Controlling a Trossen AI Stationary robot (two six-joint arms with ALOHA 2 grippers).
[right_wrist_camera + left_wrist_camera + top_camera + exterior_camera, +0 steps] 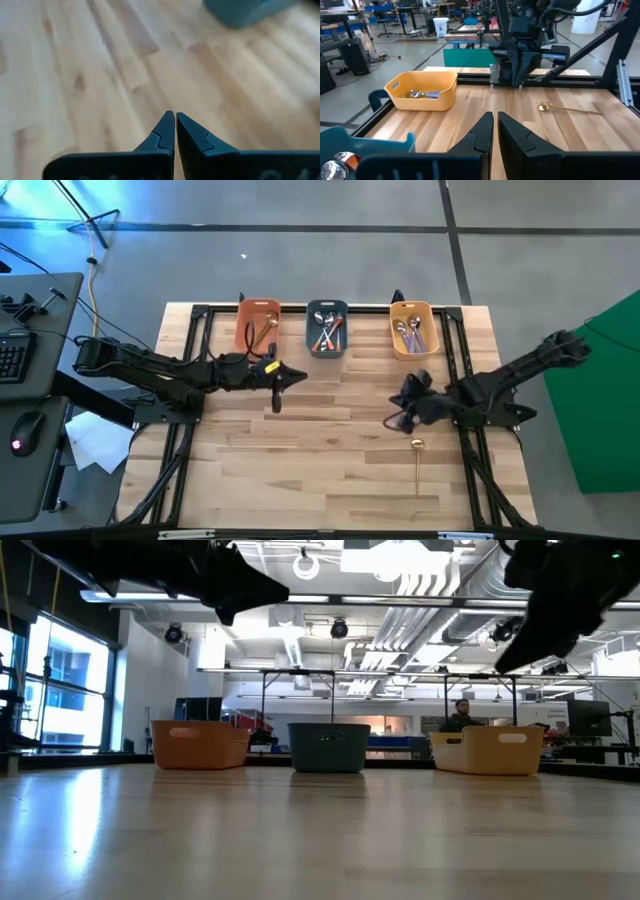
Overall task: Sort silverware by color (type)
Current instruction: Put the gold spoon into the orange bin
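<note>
The gold spoon lies far from my left gripper and the orange tray, so next I grip the spoon's neck [418,452] with my right gripper and hand it over.
One all-gold spoon [417,461] lies flat on the wooden table near the right side; it also shows in the left wrist view [566,108]. The orange tray [243,323] holds gold spoons [263,331]. The slate-blue tray [311,332] holds orange-red-handled spoons [327,335]. The yellow tray [395,336] holds lavender-handled spoons [410,332]. My left gripper [298,377] hovers shut and empty in front of the orange and blue trays. My right gripper [398,412] hovers shut and empty just beyond the gold spoon's bowl, with only bare wood under its fingers [175,117].
The three trays stand in a row along the table's far edge, also seen in the low view: orange [198,745], slate-blue [328,747], yellow [490,750]. Black frame rails [190,380] run along the table's left and right sides. Bare wood fills the middle and near part.
</note>
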